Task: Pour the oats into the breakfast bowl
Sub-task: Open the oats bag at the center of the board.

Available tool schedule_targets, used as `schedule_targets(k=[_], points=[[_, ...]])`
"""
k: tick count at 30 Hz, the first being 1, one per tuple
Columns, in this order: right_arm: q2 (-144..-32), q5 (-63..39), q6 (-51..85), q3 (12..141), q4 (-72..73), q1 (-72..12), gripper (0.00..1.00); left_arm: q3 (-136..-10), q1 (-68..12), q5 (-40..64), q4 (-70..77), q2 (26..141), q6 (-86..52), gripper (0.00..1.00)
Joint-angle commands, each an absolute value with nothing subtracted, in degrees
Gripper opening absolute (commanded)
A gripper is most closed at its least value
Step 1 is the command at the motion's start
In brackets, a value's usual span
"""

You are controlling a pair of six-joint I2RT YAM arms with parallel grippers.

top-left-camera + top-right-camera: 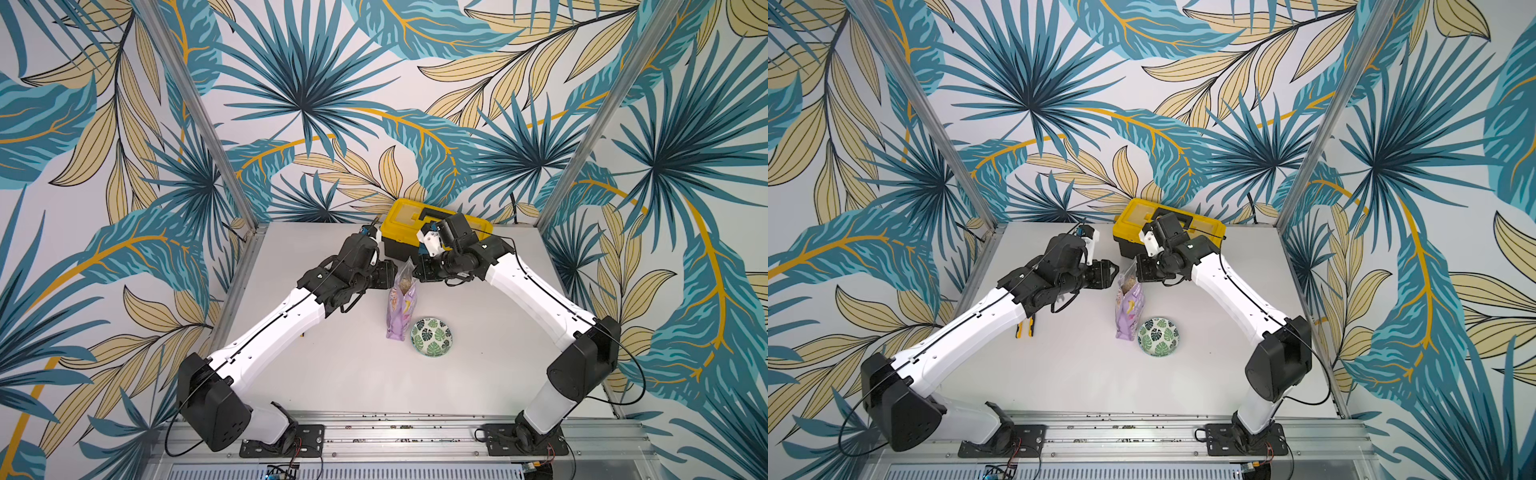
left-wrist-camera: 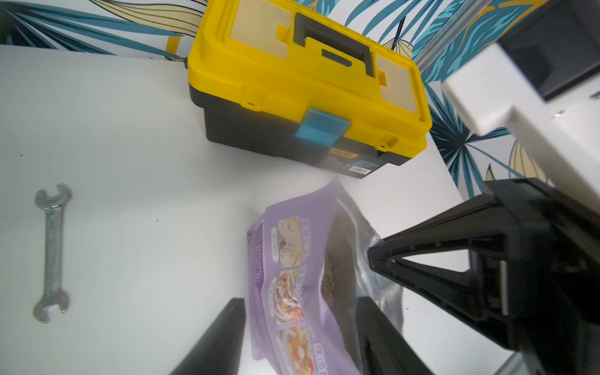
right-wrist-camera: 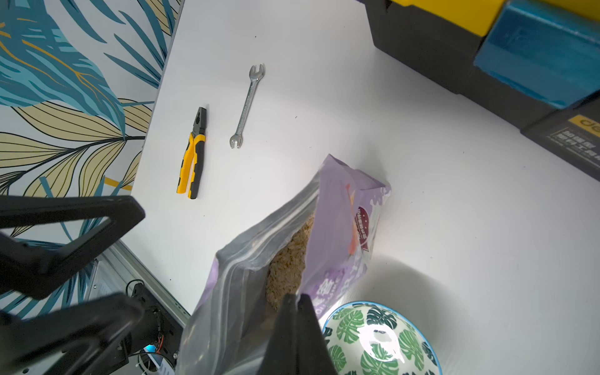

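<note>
I should pinch the purple edge [image 2: 332, 326] with my left gripper before my right gripper goes lower down, as only my right gripper holds the pouch, by its rim on the bowl side.
A lilac pouch [image 1: 399, 311] [image 1: 1130, 309] stands upright mid-table with its top open. Pale oats [image 3: 289, 263] show inside it. My right gripper [image 3: 296, 297] [image 1: 417, 275] is shut on the rim of the pouch mouth, on the side toward the bowl. My left gripper [image 2: 300, 302] [image 1: 1112, 272] is open. Its fingers are still short of the pouch's [image 2: 292, 276] other top edge, and a gap shows beside the purple face. The breakfast bowl [image 1: 431, 336] [image 1: 1158, 336] [image 3: 373, 341], white with green leaves, sits on the table right beside the pouch's base. No oats show in it.
A yellow-and-black toolbox [image 1: 419, 226] [image 2: 308, 81] stands shut at the back of the table, just behind both grippers. A steel wrench [image 2: 52, 253] [image 3: 248, 104] and yellow-handled pliers [image 3: 193, 156] [image 1: 1025, 328] lie on the table under the left arm.
</note>
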State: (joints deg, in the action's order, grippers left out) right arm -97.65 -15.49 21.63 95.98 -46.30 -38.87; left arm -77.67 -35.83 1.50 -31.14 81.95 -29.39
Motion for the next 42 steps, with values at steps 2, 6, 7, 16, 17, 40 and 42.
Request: schedule_targets(k=[2, 6, 7, 16, 17, 40, 42], points=[[-97.82, -16.14, 22.22, 96.20, -43.65, -39.50, 0.00, -81.18, -36.15, 6.04, -34.45, 85.22, -28.71, 0.63], [-97.99, -15.23, 22.32, 96.57, -43.98, -39.85, 0.00, -83.91, -36.80, 6.18, -37.16, 89.02, -27.12, 0.64], [-97.96, -14.90, 22.32, 96.68, -44.23, -39.94, 0.00, -84.72, -37.01, 5.67, -37.97, 89.94, -26.56, 0.64], [-97.97, -8.59, 21.91, 97.91, -47.63, -40.30, 0.00, -89.15, -38.56, -4.72, -47.02, 94.04, -21.85, 0.48], [-97.99, -7.46, 21.69, 98.22, -48.34, -40.33, 0.00, -89.65, -38.58, -6.57, -48.11, 94.04, -21.20, 0.44], [-99.19, -5.85, 16.67, 102.65, -51.00, -40.77, 0.00, -94.08, -38.58, -18.13, -56.79, 91.97, -14.77, 0.35], [-99.21, -7.03, 17.32, 102.53, -49.98, -41.02, 0.00, -93.92, -38.58, -13.76, -55.00, 91.88, -15.44, 0.45]])
